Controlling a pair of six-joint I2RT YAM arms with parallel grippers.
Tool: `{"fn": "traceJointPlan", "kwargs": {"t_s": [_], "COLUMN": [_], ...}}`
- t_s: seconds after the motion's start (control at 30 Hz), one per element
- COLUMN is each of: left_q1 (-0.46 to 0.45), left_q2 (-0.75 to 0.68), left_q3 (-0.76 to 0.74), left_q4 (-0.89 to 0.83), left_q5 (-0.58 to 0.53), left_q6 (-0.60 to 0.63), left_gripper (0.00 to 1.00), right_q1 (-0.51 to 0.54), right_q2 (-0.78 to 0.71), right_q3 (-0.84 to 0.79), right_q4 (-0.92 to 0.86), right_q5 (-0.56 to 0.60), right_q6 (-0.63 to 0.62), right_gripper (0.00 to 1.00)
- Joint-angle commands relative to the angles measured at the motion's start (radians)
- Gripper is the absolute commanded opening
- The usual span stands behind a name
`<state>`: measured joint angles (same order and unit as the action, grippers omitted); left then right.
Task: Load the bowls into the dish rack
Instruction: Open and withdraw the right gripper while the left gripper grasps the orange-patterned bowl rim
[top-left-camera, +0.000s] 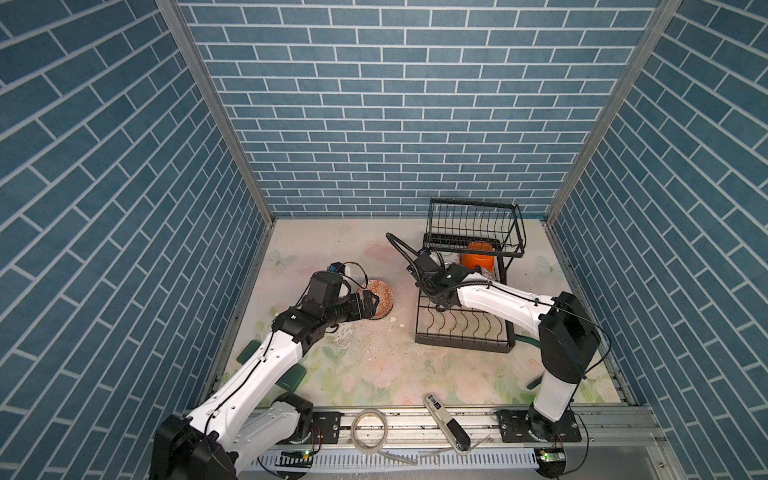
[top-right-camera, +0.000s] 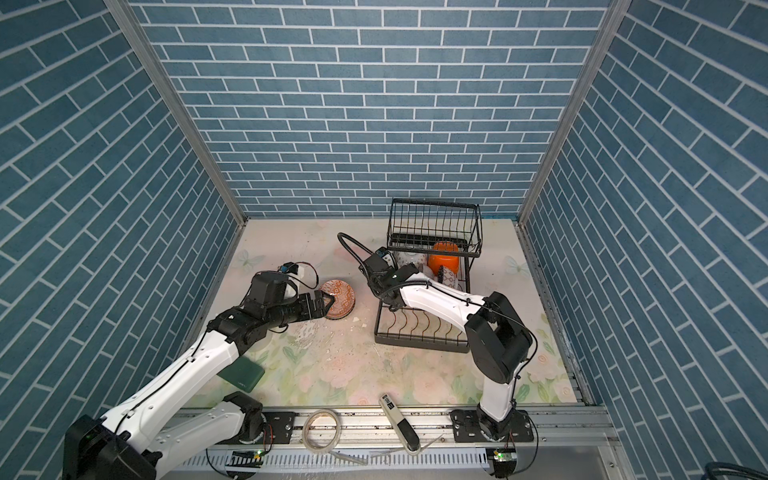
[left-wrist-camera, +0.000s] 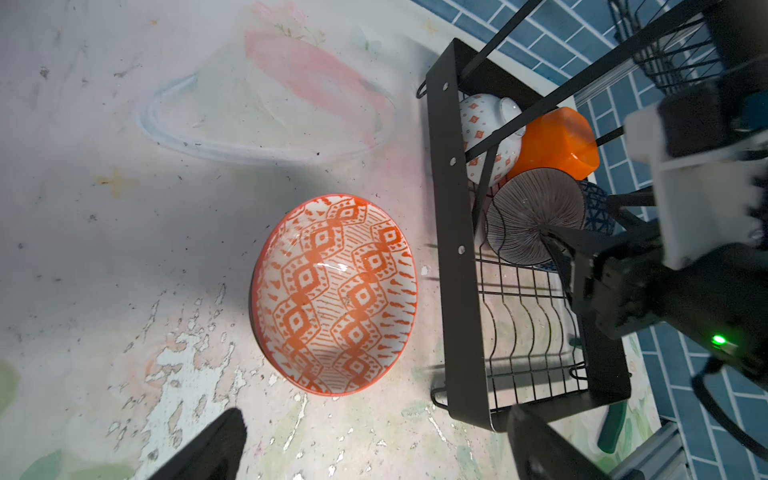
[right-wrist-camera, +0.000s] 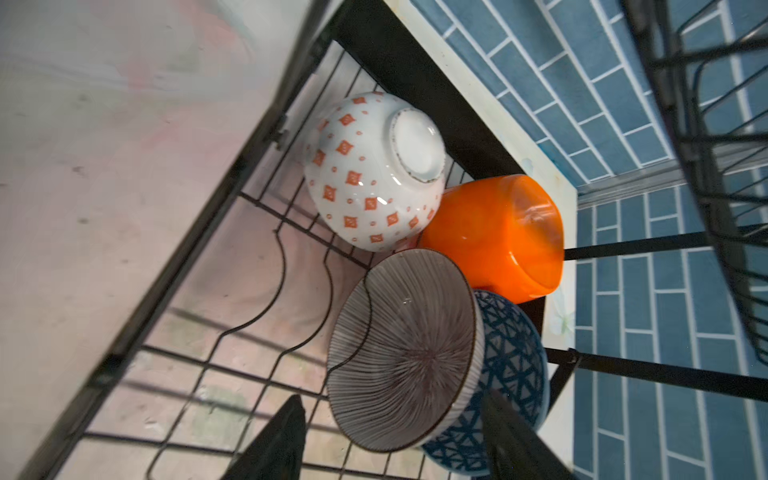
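Note:
Next, my left gripper needs to close on the rim of the red-orange patterned bowl on the floral mat and lift it, before my right gripper takes the rack-side rim (top-left-camera: 392, 299).
A white bowl with a red-orange diamond pattern (left-wrist-camera: 334, 295) sits upright on the floral mat, left of the dish rack (left-wrist-camera: 453, 208); both top views show it (top-left-camera: 378, 296) (top-right-camera: 340, 296). My left gripper (left-wrist-camera: 374, 415) is open just short of its near rim, touching nothing. In the rack's lower tier sit a white bowl with red diamonds (right-wrist-camera: 365, 174), an orange plastic bowl (right-wrist-camera: 494, 232), a brown striped bowl (right-wrist-camera: 407, 353) standing on edge in the slot wires, and a blue patterned bowl (right-wrist-camera: 515, 365) behind it. My right gripper (right-wrist-camera: 392, 399) is open, its fingers either side of the striped bowl.
The rack's raised upper basket (top-left-camera: 473, 224) hangs over the back of the lower tier, above my right wrist. A tape roll (top-left-camera: 370, 428) and a white-and-black hand tool (top-left-camera: 446, 422) lie on the front rail. Small chips (top-left-camera: 392, 319) are scattered on the mat.

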<state>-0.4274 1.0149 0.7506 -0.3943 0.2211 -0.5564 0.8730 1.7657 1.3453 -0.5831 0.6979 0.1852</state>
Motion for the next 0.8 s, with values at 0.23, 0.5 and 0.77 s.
{"fn": "traceJointPlan", "kwargs": {"t_s": [0.23, 0.5, 0.77], "left_q1": [0.005, 0.005, 0.005], "left_q2": [0.038, 0.08, 0.169], "left_q3": [0.031, 0.063, 0.157], "left_q4": [-0.1, -0.156, -0.214], "left_q5": [-0.102, -0.171, -0.225], "left_q6": [0.03, 0.038, 0.078], "left_gripper": [1.0, 0.99, 0.91], "right_q1": [0.005, 0.034, 0.113], "right_q2": [-0.133, -0.154, -0.205], "right_q3": [-0.109, -0.186, -0.24], "right_q4": [0.112, 0.19, 0.256], "right_q5": [-0.346, -0.508, -0.61], "right_q6": [0.013, -0.005, -0.032], "right_gripper": [0.67, 0.66, 0.64]}}
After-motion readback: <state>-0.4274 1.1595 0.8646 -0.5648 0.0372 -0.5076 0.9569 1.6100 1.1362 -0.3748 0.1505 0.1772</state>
